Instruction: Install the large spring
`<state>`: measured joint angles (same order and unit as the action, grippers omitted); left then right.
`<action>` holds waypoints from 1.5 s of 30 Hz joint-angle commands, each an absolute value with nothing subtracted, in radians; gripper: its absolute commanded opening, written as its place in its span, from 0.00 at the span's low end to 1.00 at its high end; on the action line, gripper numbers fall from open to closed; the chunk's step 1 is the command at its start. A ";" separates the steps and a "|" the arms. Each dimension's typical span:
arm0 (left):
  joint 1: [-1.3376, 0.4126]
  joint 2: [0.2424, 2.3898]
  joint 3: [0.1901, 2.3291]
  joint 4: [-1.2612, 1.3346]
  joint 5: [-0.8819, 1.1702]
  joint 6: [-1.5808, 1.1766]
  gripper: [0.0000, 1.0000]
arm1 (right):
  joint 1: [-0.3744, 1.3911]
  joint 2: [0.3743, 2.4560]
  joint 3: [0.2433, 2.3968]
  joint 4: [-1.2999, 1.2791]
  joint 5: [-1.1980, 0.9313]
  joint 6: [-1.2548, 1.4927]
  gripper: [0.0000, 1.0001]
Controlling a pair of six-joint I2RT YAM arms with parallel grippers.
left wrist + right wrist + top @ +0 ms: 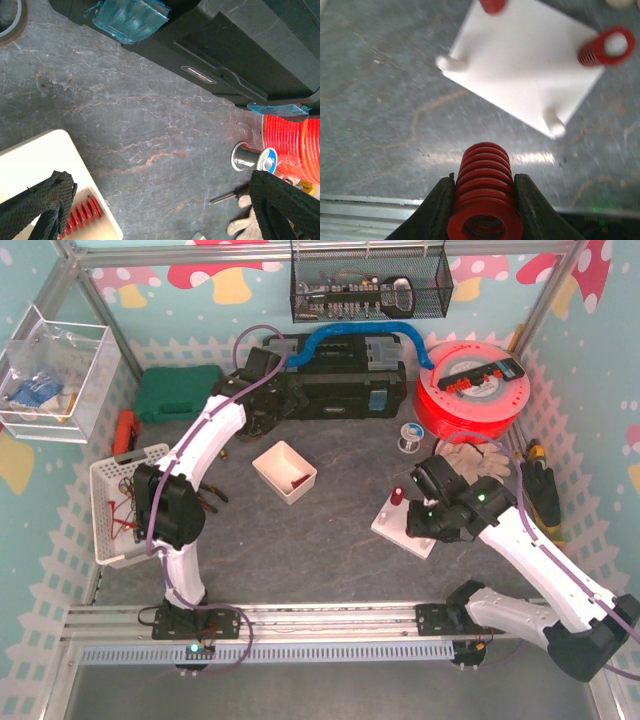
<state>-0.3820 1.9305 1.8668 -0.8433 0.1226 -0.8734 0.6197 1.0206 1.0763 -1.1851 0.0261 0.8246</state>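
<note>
The red spring's middle coils [300, 481] [83, 216] are next for my left gripper, which should go down into the white bin and close on them.
My right gripper [485, 200] is shut on a large red spring [485, 175], held upright above the white base plate [520, 65]. The plate has two bare white pegs [554, 125] on its near corners. A red spring [605, 47] sits on a far peg, and another red part [492, 5] shows at the top edge. In the top view the right gripper [425, 505] hovers at the plate [400, 530]. My left gripper [160, 210] is open and empty above the table beside a white bin [30, 165] holding a small red spring [82, 212].
A black toolbox [330, 375] and a red cable reel [470, 390] stand at the back. A solder spool [407, 438], work gloves [475, 455] and a screwdriver [227, 196] lie right of centre. A white basket [120, 495] is at the left.
</note>
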 commanded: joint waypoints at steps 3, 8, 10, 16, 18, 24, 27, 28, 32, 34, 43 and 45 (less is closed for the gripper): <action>-0.385 1.931 1.880 -0.834 0.101 -0.829 0.94 | 0.617 0.986 1.011 -1.316 0.057 1.069 0.00; -0.385 1.921 1.858 -0.832 0.123 -0.837 0.94 | 0.613 0.977 0.957 -1.311 0.133 1.114 0.00; -0.384 1.915 1.854 -0.832 0.121 -0.837 0.94 | 0.612 0.984 0.956 -1.295 0.191 1.098 0.00; -0.382 1.905 1.850 -0.833 0.124 -0.838 0.94 | 0.594 0.994 0.954 -1.272 0.286 1.091 0.00; -0.382 1.899 1.841 -0.833 0.122 -0.837 0.94 | 0.587 0.997 0.941 -1.250 0.275 1.092 0.00; -0.375 1.881 1.825 -0.833 0.114 -0.839 0.94 | 0.565 0.977 0.903 -1.182 0.252 1.079 0.00; -0.375 1.881 1.827 -0.834 0.116 -0.841 0.94 | 0.553 0.986 0.879 -1.164 0.230 1.049 0.00; -0.373 1.880 1.826 -0.834 0.116 -0.841 0.94 | 0.551 0.986 0.871 -1.152 0.226 1.039 0.00; -0.373 1.868 1.813 -0.834 0.115 -0.843 0.94 | 0.537 0.990 0.848 -1.113 0.210 1.027 0.00; -0.373 1.864 1.806 -0.834 0.114 -0.845 0.94 | 0.537 0.998 0.840 -1.098 0.204 1.026 0.00; -0.367 1.855 1.799 -0.834 0.115 -0.852 0.94 | 0.526 1.026 0.796 -1.053 0.182 1.004 0.00; -0.364 1.853 1.793 -0.834 0.111 -0.852 0.94 | 0.525 1.030 0.786 -1.045 0.186 1.000 0.00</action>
